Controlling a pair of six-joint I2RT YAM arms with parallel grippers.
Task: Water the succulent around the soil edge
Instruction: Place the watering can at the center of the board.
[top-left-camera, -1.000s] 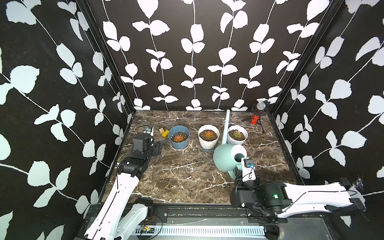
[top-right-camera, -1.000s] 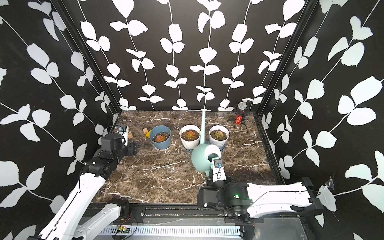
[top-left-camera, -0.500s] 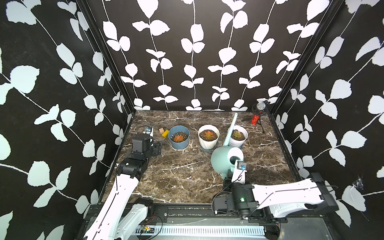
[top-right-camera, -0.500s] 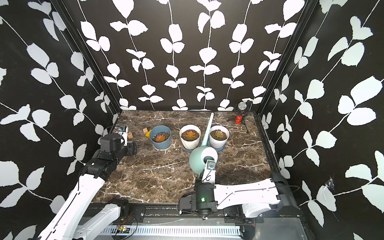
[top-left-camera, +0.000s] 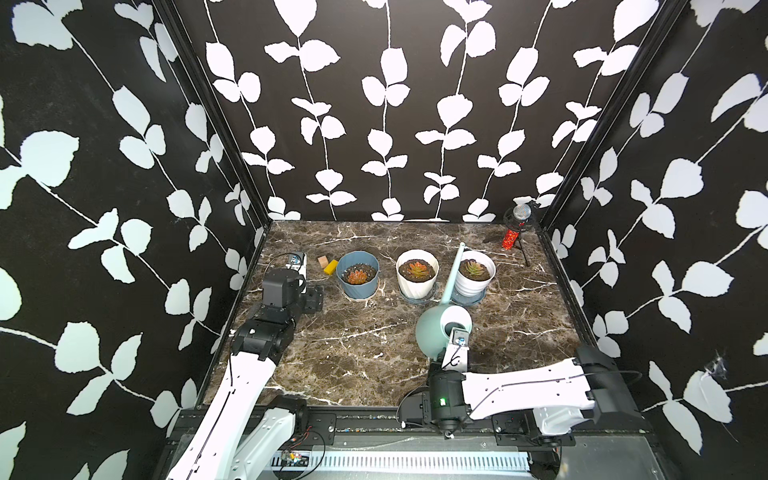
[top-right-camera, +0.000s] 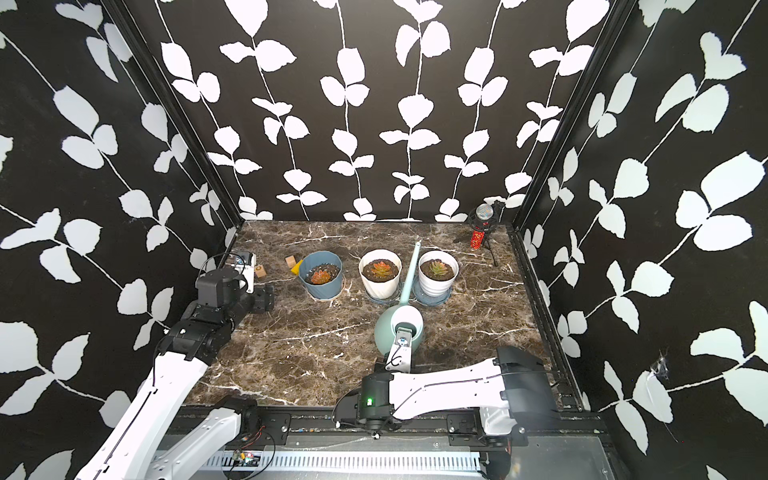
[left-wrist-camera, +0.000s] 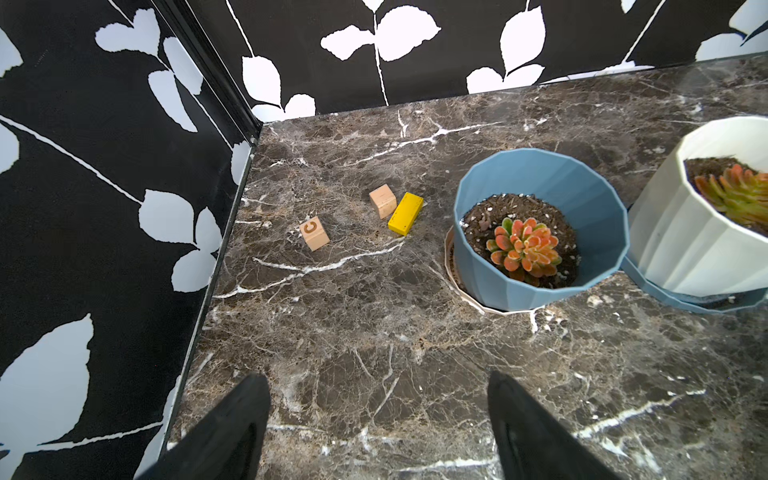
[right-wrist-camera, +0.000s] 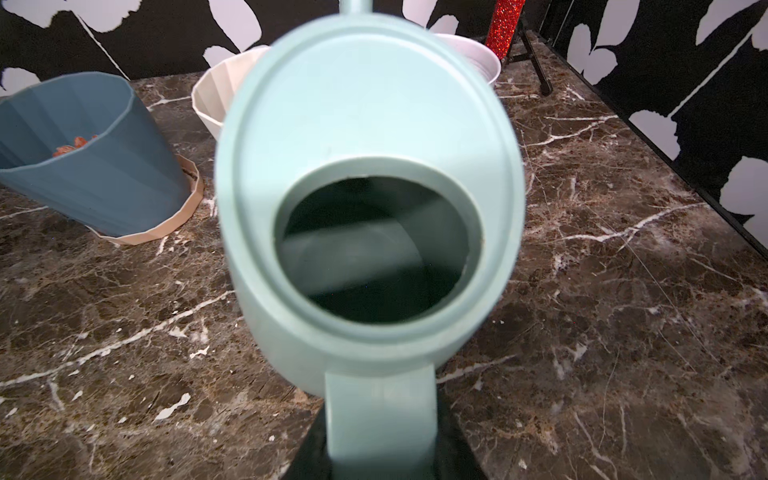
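Observation:
The watering can will go down on the marble (top-left-camera: 432, 337) (right-wrist-camera: 356, 340) in front of the gap between the white pots, set there by my right gripper.
A pale green watering can (top-left-camera: 434, 332) hangs low over the marble table (top-left-camera: 353, 357). My right gripper (right-wrist-camera: 380, 451) is shut on its handle (right-wrist-camera: 380, 415). The long spout (top-left-camera: 453, 274) slants up between two white pots, and its tip is beside the far-left rim of the right-hand white pot (top-left-camera: 473, 280), which holds a green succulent (top-left-camera: 473, 268). The ribbed white pot (top-left-camera: 417, 282) holds an orange succulent (top-left-camera: 417, 267). A blue pot (left-wrist-camera: 540, 266) holds an orange-green succulent (left-wrist-camera: 523, 249). My left gripper (left-wrist-camera: 378, 415) stands open over bare marble, left of the blue pot.
Two wooden cubes (left-wrist-camera: 314, 232) (left-wrist-camera: 382, 200) and a yellow block (left-wrist-camera: 405, 213) lie near the back left corner. A small microphone on a tripod with a red glitter stem (top-left-camera: 510, 237) stands at the back right. Patterned walls close in three sides.
The right arm has folded in, and the watering can has shifted slightly left and nearer. Its spout has swung from upright to lean toward the right-hand white pot. The left arm has stayed put.

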